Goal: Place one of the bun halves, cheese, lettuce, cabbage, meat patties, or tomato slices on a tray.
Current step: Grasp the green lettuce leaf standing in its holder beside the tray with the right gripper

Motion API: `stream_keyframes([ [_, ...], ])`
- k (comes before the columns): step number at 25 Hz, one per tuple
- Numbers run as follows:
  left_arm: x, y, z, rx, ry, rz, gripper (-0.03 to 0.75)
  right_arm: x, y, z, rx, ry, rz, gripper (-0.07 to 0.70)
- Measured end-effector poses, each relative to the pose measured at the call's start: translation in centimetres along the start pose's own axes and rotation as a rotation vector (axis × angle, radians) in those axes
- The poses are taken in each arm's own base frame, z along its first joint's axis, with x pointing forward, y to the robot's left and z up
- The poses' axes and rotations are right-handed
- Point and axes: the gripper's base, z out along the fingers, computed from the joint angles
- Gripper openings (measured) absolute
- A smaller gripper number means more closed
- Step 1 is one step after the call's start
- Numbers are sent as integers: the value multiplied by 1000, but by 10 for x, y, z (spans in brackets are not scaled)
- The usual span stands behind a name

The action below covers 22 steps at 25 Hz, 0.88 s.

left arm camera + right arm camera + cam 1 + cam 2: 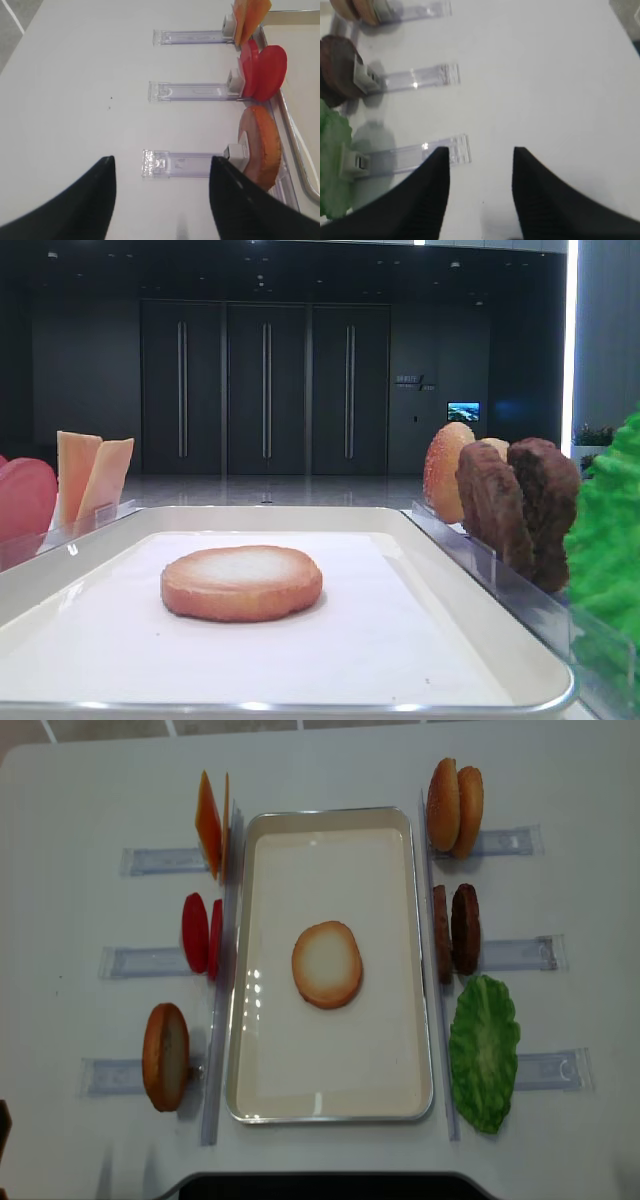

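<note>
Next, I move my right gripper next to the lettuce's far end (498, 990) (332, 118), beside the meat patties, and close it there to take a leaf of the lettuce.
A flat bun half (327, 964) (241, 582) lies pale face up in the middle of the cream tray (238, 970). Left of the tray stand the cheese (209, 823), tomato slices (200, 933) and another bun half (165, 1056) (262, 147). On its right are domed bun halves (455, 807), meat patties (455, 930) (337, 70) and lettuce (484, 1052) (332, 165). No cabbage is in view. My left gripper (162, 159) hangs open and empty over the table, left of that bun half. My right gripper (481, 150) is open and empty, off to the lettuce's right.
Clear plastic holders (520, 953) (192, 91) (420, 77) stick out from the tray on both sides, each propping food upright. Bare white table lies beyond their outer ends. A dark edge (320, 1186) runs along the table's near side.
</note>
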Motion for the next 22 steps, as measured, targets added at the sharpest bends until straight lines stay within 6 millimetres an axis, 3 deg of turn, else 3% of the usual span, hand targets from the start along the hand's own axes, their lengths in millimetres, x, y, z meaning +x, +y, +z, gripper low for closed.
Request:
stream_keyframes([
  [5, 0, 0, 0, 0, 0, 0, 451, -60, 2, 47, 13, 361, 11, 290],
  [7, 0, 0, 0, 0, 0, 0, 451, -77, 2, 74, 16, 509, 7, 290],
  [10, 0, 0, 0, 0, 0, 0, 451, -94, 2, 91, 17, 580, 8, 290],
  [15, 0, 0, 0, 0, 0, 0, 451, -107, 13, 96, -2, 581, 17, 288],
  [22, 0, 0, 0, 0, 0, 0, 451, -101, 76, 87, -135, 598, -24, 279],
])
